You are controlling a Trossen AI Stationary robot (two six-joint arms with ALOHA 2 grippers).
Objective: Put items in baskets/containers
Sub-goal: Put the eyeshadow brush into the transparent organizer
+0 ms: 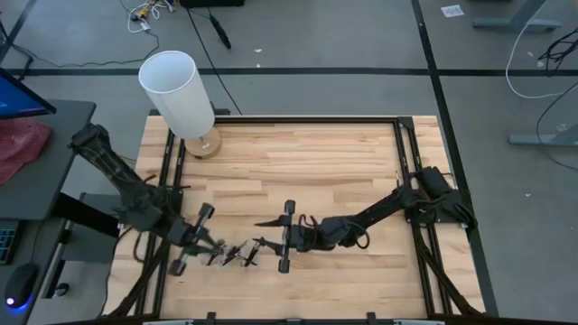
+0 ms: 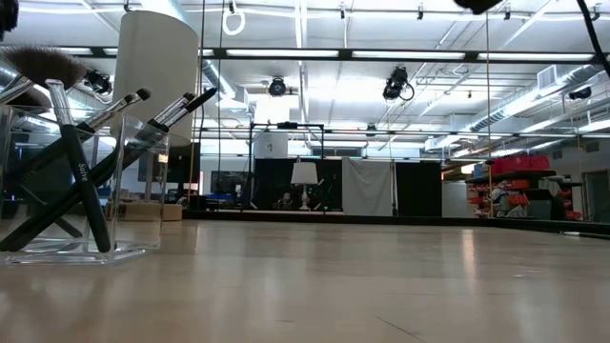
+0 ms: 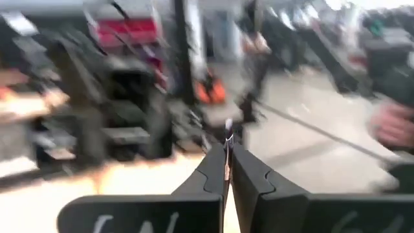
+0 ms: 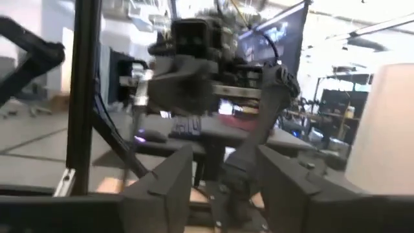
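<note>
I should release the thin brush with my left gripper among the dark brushes in the clear container (image 1: pixel 233 252).
Several dark brushes (image 2: pixel 81 162) stand slanted in the clear container (image 2: pixel 133 243), with their lower ends on its floor and their stems against its wall. From above they show as a small dark cluster (image 1: pixel 239 255) near the table's near edge. My left gripper (image 1: pixel 217 248) is just left of that cluster and is shut on one thin brush. My right gripper (image 1: pixel 262 233) is just right of the cluster, pointing toward the table's left. It is open (image 4: pixel 226 184) and holds nothing. My left gripper pinches a thin brush between its two fingers. A short silver and pinkish length of the stick (image 3: pixel 228 134) stands out past the fingertips (image 3: pixel 213 169). The fingers point toward the table's right, at the cluster. The rest of the brush is hidden by the fingers.
A tall white cylinder (image 1: pixel 179 90) on a round wooden base stands at the table's far left. The right wrist view shows it as well (image 4: pixel 381 129). The middle and far right of the wooden table (image 1: pixel 325 171) are bare wood. A black frame rail (image 1: pixel 402 171) runs along the table's right side.
</note>
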